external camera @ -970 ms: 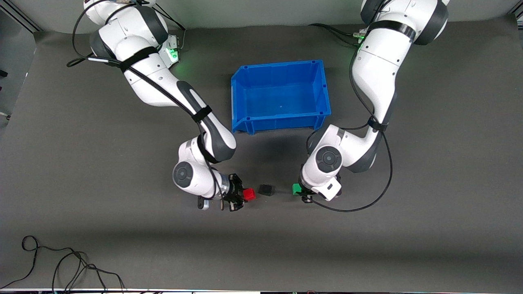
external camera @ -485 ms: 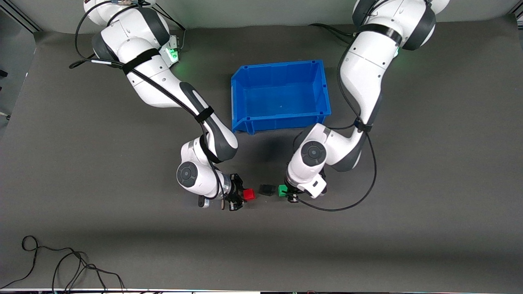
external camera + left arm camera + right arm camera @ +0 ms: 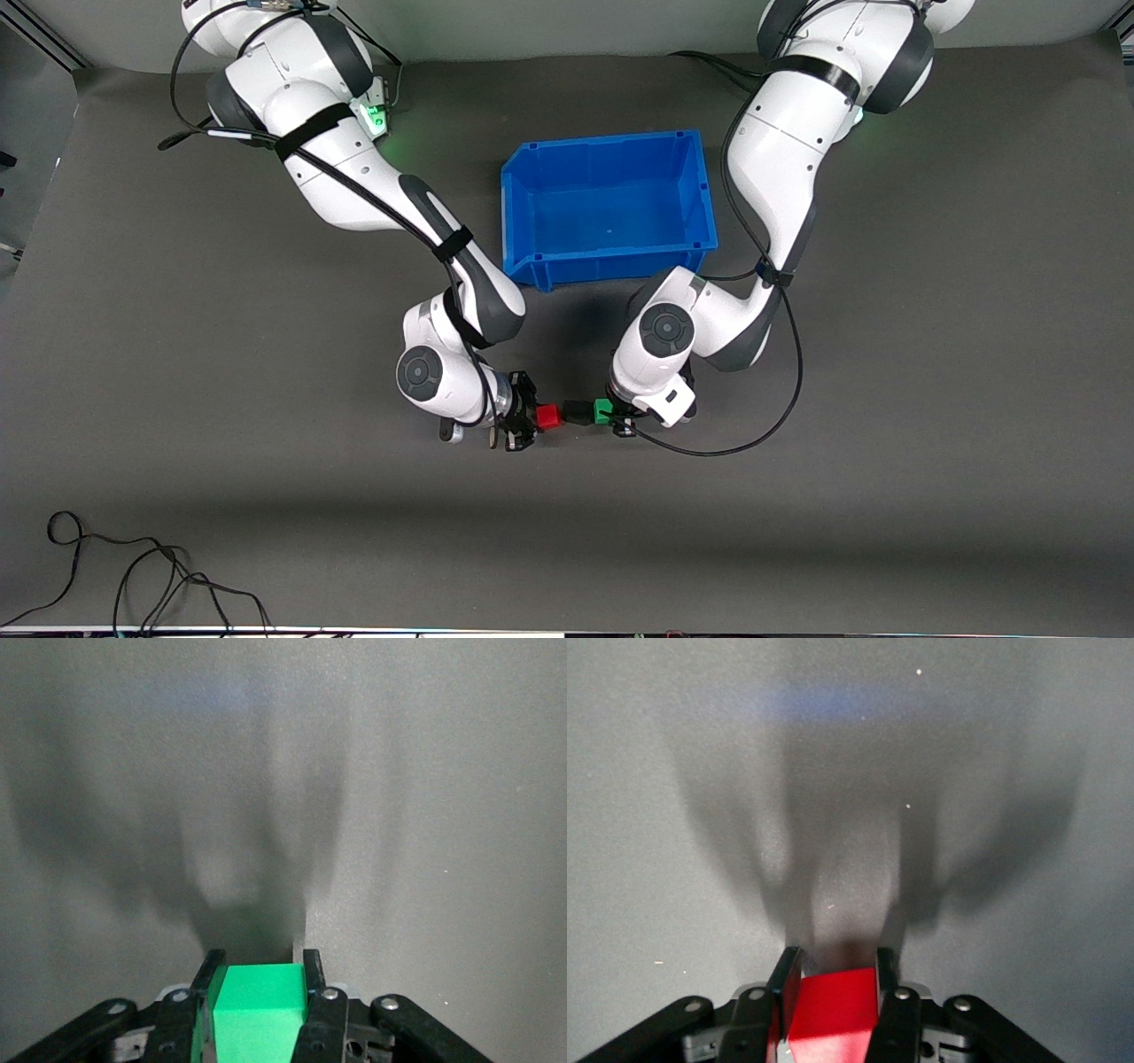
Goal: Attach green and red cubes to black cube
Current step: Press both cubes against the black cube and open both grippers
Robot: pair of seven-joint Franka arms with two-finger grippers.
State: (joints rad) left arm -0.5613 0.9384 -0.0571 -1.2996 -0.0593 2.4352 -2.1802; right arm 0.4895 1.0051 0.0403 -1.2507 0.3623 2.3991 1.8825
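I will let go of the red cube with my right gripper snug (image 3: 560, 416) against the black cube, on the black cube's side opposite the green cube.
The black cube (image 3: 578, 411) lies on the dark grey mat, nearer to the front camera than the blue bin. My left gripper (image 3: 615, 416) is shut on the green cube (image 3: 603, 410), which sits against the black cube on the side toward the left arm's end. My right gripper (image 3: 532, 419) is shut on the red cube (image 3: 547, 416), which sits close against the black cube on the side toward the right arm's end. The green cube fills the fingers in the left wrist view (image 3: 259, 1010). The red cube fills them in the right wrist view (image 3: 831, 1010). The black cube is hidden in both wrist views.
A blue bin (image 3: 691, 232) stands empty farther from the front camera than the cubes, between the two arms. A loose black cable (image 3: 133, 576) lies near the front edge at the right arm's end.
My left gripper has carried the green cube up to the black cube. My right gripper has brought the red cube closer to it from the other end.
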